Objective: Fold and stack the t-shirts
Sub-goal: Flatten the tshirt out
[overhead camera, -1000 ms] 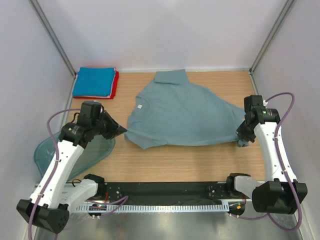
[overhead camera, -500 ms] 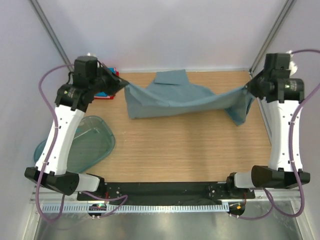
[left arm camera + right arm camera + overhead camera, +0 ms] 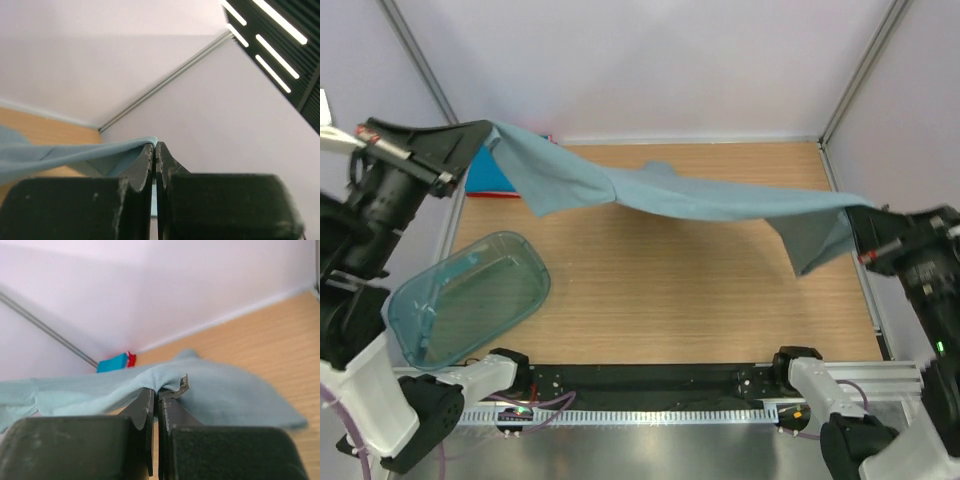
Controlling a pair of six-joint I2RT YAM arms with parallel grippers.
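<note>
My right gripper should release its end of the shirt on the bare wood (image 3: 780,303) a little beyond its own arm base.
The dusty grey-blue t-shirt (image 3: 680,197) hangs stretched in the air across the table between my two grippers. My left gripper (image 3: 480,135) is raised high at the far left and is shut on one end of the shirt (image 3: 75,155). My right gripper (image 3: 860,215) is raised at the right and is shut on the other end (image 3: 125,382). Part of the shirt droops below the right grip. The folded bright blue t-shirt (image 3: 485,180) lies at the far left, mostly hidden behind the cloth. It shows with the red one (image 3: 131,359) in the right wrist view.
A translucent teal plastic tub (image 3: 470,300) lies on the near left of the wooden table (image 3: 700,290). White walls enclose the back and sides. A black rail (image 3: 650,380) with the arm bases runs along the near edge.
Both grippers have lifted the grey-blue shirt off the table and raised it higher, moving outward. The shirt went from lying flat to hanging taut in the air.
</note>
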